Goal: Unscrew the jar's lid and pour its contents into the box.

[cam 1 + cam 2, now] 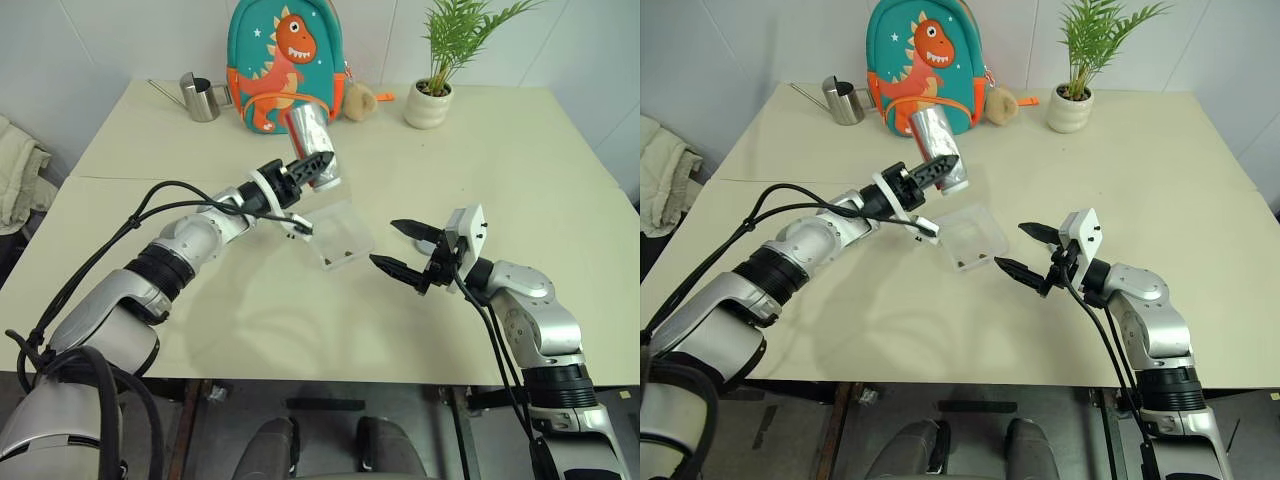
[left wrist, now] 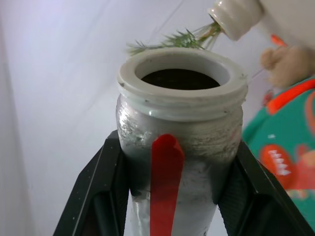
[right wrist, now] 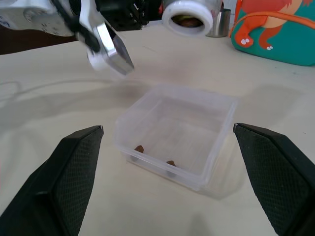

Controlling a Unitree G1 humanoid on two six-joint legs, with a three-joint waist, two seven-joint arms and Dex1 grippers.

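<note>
The robot's left gripper will release the jar on the bare table (image 1: 165, 246) between the towel and the box, below the watering can.
My left gripper (image 1: 322, 165) is shut on the jar (image 1: 312, 145), a silvery cylinder with a red stripe (image 2: 166, 177). It holds the jar tilted in the air just behind the box (image 1: 340, 235). The jar's white-rimmed mouth (image 3: 188, 17) is uncovered and faces the box and my right arm. Dark contents (image 2: 179, 78) show inside the mouth. The box is a clear square tray on the table with two brown bits (image 3: 140, 148) on its floor. My right gripper (image 1: 388, 243) hovers open beside the box, its fingers (image 3: 81, 162) spread less wide than it. The lid is partly in view on the table beneath my right gripper.
At the back of the table stand a dinosaur backpack (image 1: 285, 60), a steel watering can (image 1: 200, 97), a plush toy (image 1: 360, 100) and a potted plant (image 1: 430, 100). A towel (image 1: 20, 170) lies off the table's left edge.
</note>
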